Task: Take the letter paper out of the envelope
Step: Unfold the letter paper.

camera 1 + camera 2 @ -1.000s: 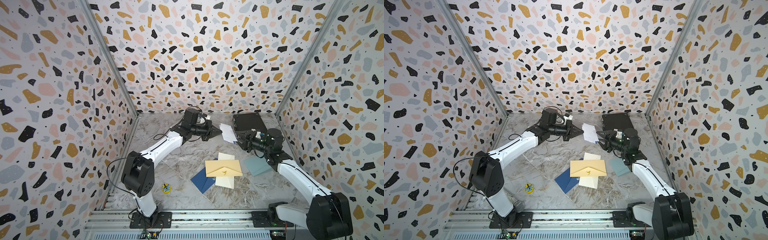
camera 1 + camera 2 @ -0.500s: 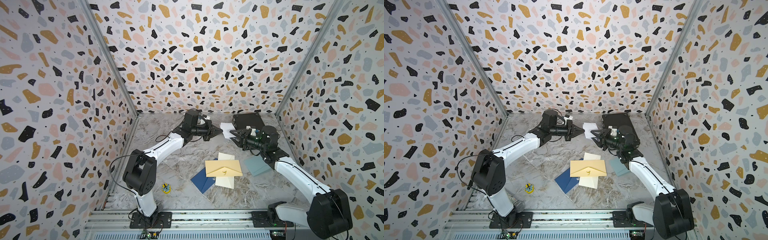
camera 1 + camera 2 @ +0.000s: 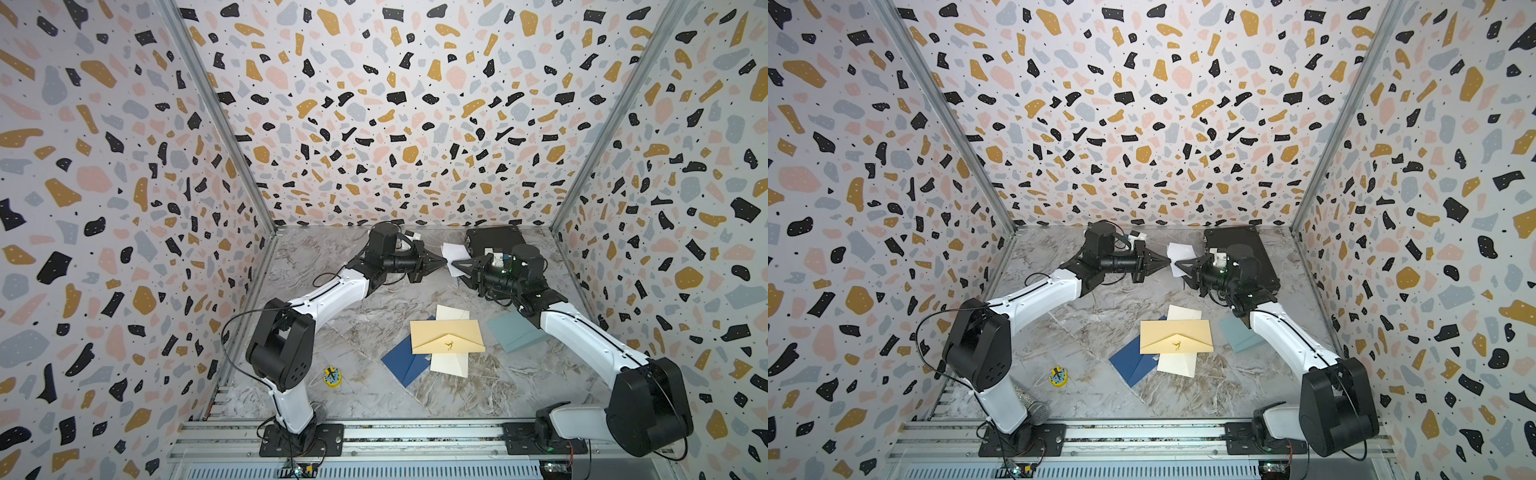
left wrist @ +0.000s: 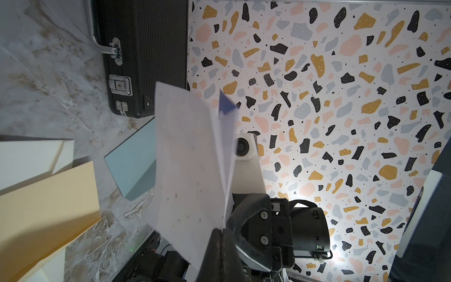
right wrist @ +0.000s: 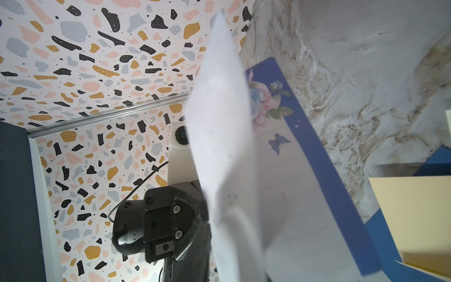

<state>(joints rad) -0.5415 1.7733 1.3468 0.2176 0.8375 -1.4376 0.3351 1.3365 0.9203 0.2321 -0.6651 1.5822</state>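
Note:
The robot's grippers meet tip to tip on the folded letter paper, so next the left gripper opens, moves back and then takes it again by its blue-bordered edge [image 5: 268,101].
The letter paper [image 3: 454,252], a folded white sheet with a blue flowered border on its inner side [image 5: 280,136], hangs in the air at the back centre. It is apart from every envelope. My left gripper [image 3: 444,261] is shut on the sheet's edge [image 4: 185,171], with its jaws pressed together. My right gripper [image 3: 454,266] faces the left one tip to tip, with the same sheet between its jaws. The blurred sheet hides one jaw in the right wrist view, where a single black finger [image 5: 195,244] shows. A navy envelope [image 3: 405,361] lies flat on the table.
A yellow envelope [image 3: 446,336] lies over a cream one [image 3: 451,363] and the navy one at mid-table. A pale teal envelope [image 3: 513,330] sits under my right forearm. A black latched case [image 3: 494,241] stands at the back right. A small yellow object [image 3: 332,376] lies front left.
My right gripper has moved left up to the sheet, and its jaws have narrowed around it. The left gripper has kept hold of the sheet in nearly the same place.

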